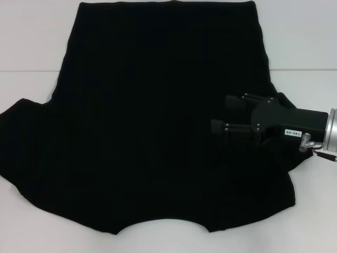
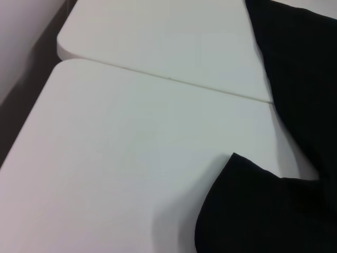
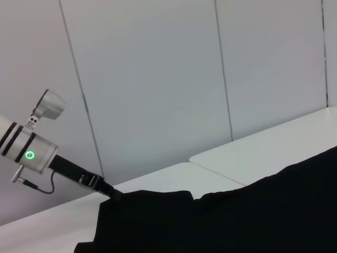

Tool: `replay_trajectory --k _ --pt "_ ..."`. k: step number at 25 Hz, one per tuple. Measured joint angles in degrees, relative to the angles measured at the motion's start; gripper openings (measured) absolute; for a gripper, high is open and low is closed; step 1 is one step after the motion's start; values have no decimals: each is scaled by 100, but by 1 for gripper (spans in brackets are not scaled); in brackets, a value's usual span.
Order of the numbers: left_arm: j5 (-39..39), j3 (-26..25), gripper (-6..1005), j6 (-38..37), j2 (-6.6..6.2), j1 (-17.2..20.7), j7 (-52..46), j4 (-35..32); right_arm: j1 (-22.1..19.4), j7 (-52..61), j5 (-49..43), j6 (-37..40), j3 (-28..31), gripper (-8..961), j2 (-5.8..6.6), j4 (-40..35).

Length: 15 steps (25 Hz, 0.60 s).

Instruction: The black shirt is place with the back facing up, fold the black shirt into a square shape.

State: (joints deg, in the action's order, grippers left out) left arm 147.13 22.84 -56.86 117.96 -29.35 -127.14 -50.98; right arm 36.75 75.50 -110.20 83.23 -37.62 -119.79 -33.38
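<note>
Next, I let go of the sleeve with my left gripper on the black shirt's back [image 1: 130,122], level with the fingers of my right gripper.
The black shirt [image 1: 152,121] lies spread on the white table [image 1: 31,42], its neckline curve at the near edge and its hem at the far side. My right gripper [image 1: 218,113] reaches in from the right, just above the shirt's right side. Its two fingers [image 1: 234,100] stand apart with only dark cloth showing between them. The shirt's left sleeve [image 2: 247,211] is held up off the table by my left gripper. The left gripper [image 3: 108,191] shows only in the right wrist view, far off at the shirt's edge [image 3: 158,197], outside the head view.
A seam [image 2: 174,80] runs across the white tabletop between two panels. The table's rounded corner [image 2: 60,50] and a drop to the floor lie beyond the shirt's left sleeve. Grey wall panels [image 3: 158,79] stand behind the table.
</note>
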Motion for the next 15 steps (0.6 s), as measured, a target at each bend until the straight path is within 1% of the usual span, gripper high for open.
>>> replay_trajectory --k 15 --pt "111 1 17 46 -30 -49 -18 0 9 0 -2 -31 0 887 0 14"
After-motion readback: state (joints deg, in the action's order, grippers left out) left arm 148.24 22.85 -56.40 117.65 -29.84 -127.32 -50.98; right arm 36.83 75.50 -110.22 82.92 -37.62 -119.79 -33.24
